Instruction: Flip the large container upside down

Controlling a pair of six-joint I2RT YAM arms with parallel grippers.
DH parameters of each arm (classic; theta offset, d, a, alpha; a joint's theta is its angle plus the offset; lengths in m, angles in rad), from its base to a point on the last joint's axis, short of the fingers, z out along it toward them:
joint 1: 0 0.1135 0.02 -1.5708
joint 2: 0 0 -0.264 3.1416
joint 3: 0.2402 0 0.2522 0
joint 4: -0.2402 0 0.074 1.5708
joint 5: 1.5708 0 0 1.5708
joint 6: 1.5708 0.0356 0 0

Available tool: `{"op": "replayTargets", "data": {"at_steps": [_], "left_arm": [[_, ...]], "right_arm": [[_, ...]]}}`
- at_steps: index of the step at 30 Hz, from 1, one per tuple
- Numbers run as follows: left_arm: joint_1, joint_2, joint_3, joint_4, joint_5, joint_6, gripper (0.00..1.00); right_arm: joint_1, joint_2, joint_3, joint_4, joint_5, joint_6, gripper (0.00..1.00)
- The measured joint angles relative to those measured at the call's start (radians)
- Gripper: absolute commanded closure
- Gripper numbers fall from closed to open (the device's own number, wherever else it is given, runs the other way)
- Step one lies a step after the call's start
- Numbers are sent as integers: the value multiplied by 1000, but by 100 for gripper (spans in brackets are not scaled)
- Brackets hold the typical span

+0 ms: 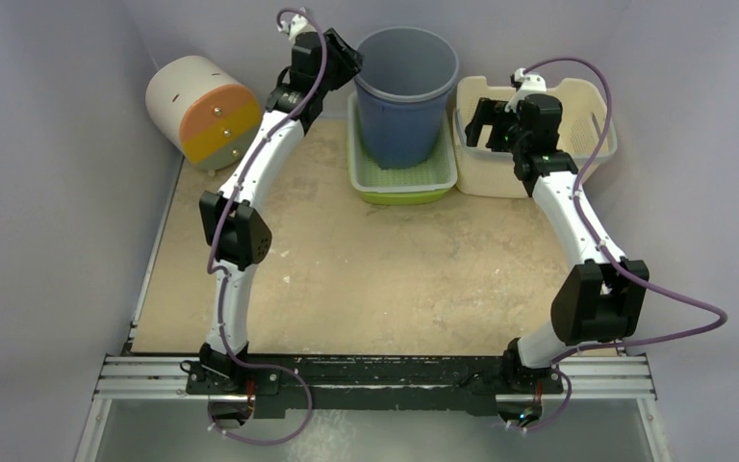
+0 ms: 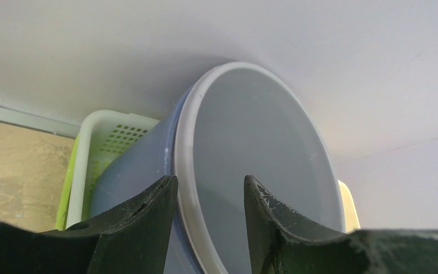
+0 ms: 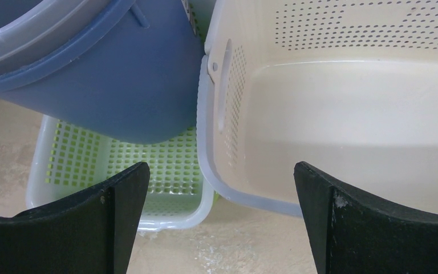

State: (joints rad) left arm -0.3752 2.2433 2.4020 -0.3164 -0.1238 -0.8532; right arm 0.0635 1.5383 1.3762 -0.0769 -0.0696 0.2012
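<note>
I need to next grab the bucket's pale rim [image 1: 456, 77] with my right gripper on the side closest to the cream basket, across from my left gripper.
The large container is a grey bucket [image 1: 406, 96] with a pale rim, nested inside a blue one, standing upright in a green perforated basket [image 1: 402, 195] at the back of the table. My left gripper [image 1: 351, 63] is at the bucket's left rim. In the left wrist view [image 2: 210, 180] its fingers straddle the rim of the bucket [image 2: 251, 142], one outside and one inside, with gaps on both sides. My right gripper [image 1: 486, 125] is open and empty over the left edge of a cream basket [image 1: 577, 106]. In the right wrist view [image 3: 221, 164] the bucket [image 3: 108, 85] is at upper left.
A white cylinder with an orange and yellow face [image 1: 202, 111] lies at the back left. The cream basket [image 3: 348, 85] stands against the green basket [image 3: 171, 217]. Grey walls close in behind and at both sides.
</note>
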Motion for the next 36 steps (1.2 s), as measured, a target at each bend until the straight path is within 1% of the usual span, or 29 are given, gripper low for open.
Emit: {"op": "replayTargets", "data": {"at_steps": [3, 11, 13, 15, 18, 27, 32, 36], "left_arm": [[-9, 13, 9, -4, 7, 1, 59], [-22, 31, 15, -26, -23, 40, 62], [-24, 34, 24, -38, -26, 54, 71], [-25, 39, 31, -48, -31, 65, 87], [-25, 44, 40, -58, -42, 71, 100], [-25, 42, 38, -41, -47, 114, 100], [-26, -2, -24, -4, -29, 117, 100], [-24, -24, -42, 31, 10, 102, 100]], "right_arm": [[0, 0, 0, 0, 0, 0, 0], [0, 0, 0, 0, 0, -3, 0], [0, 0, 0, 0, 0, -3, 0], [0, 0, 0, 0, 0, -2, 0], [0, 0, 0, 0, 0, -2, 0], [0, 0, 0, 0, 0, -2, 0], [0, 0, 0, 1, 0, -2, 0], [0, 0, 0, 3, 0, -2, 0]]}}
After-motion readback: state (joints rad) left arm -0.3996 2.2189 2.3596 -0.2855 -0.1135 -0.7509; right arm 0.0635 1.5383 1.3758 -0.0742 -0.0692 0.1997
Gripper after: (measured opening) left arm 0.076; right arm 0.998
